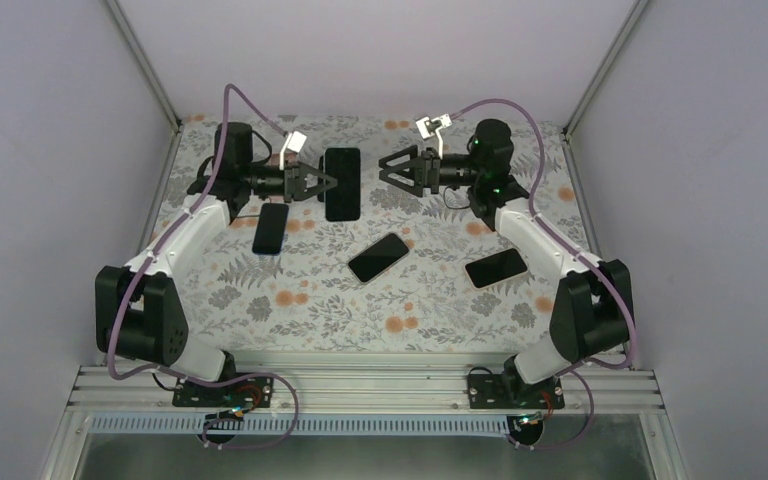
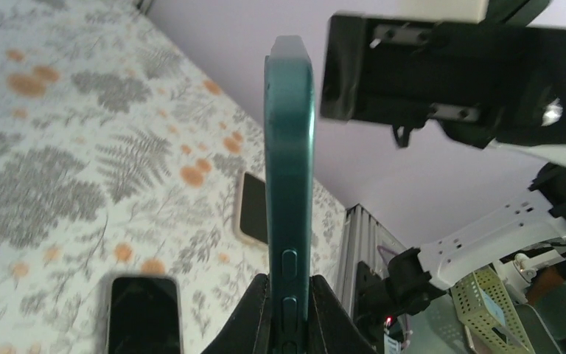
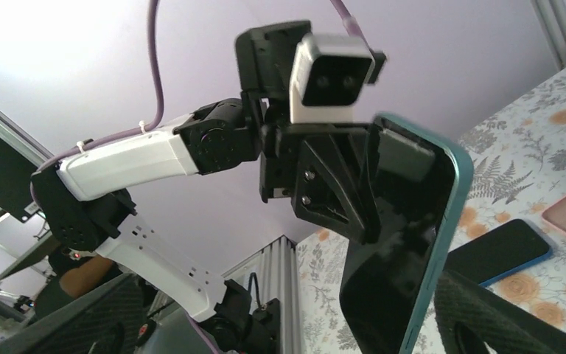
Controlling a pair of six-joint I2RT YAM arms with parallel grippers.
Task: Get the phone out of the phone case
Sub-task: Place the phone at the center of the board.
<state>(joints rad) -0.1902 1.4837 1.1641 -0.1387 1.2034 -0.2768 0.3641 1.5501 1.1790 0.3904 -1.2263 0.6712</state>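
Observation:
The robot's left gripper will release the teal-cased phone on the tabletop (image 1: 324, 238) between the blue-edged phone and the middle phone.
A phone in a teal case (image 1: 342, 183) is held upright above the far middle of the table. My left gripper (image 1: 322, 183) is shut on its long edge. In the left wrist view the case's teal side with its buttons (image 2: 289, 184) rises between my clamped fingers (image 2: 261, 317). My right gripper (image 1: 392, 170) is open and empty, just right of the phone and facing it, not touching. In the right wrist view the phone's dark screen (image 3: 398, 243) stands between my wide-apart fingers (image 3: 497, 317), nearer the right one.
Three other phones lie on the floral tabletop (image 1: 290, 300): one under the left arm (image 1: 271, 228), one in the middle (image 1: 378, 257), one at the right (image 1: 496, 268). Grey walls close the back and sides.

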